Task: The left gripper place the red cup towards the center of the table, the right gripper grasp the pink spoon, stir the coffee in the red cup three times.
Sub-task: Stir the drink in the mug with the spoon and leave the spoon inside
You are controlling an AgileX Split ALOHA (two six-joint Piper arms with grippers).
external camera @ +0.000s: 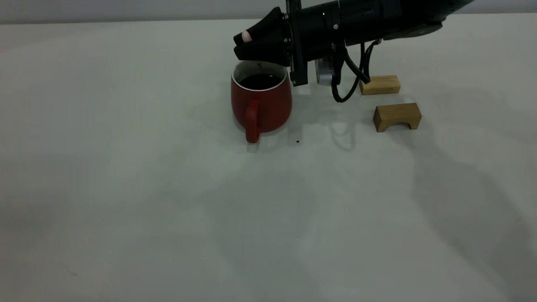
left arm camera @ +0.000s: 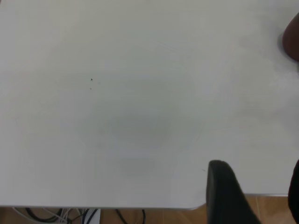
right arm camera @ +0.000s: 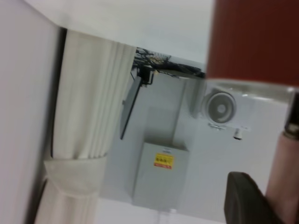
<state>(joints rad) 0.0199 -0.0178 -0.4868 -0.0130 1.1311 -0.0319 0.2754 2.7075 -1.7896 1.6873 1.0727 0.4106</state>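
I will have my right gripper let go of the pink spoon inside the red cup, so that it leans on the rim (external camera: pixel 241 76) farthest from the wooden blocks.
The red cup (external camera: pixel 261 102) stands upright near the middle of the table (external camera: pixel 168 188), its handle toward the camera and dark coffee (external camera: pixel 260 81) inside. My right gripper (external camera: pixel 243 44) reaches in from the right and hovers just above the cup's far rim. It is shut on the pink spoon (external camera: pixel 246 36), whose handle end pokes out at the fingertips. In the right wrist view the pink spoon handle (right arm camera: pixel 285 177) lies against one dark finger (right arm camera: pixel 243 198), with the red cup (right arm camera: pixel 252 37) close by. My left gripper (left arm camera: pixel 257 165) is open and empty over bare table, away from the cup (left arm camera: pixel 292 39).
Two tan wooden blocks (external camera: pixel 379 84) (external camera: pixel 397 116) lie to the right of the cup, below the right arm. A small dark speck (external camera: pixel 298 141) marks the table beside the cup. The table edge (left arm camera: pixel 140 206) runs close to the left gripper.
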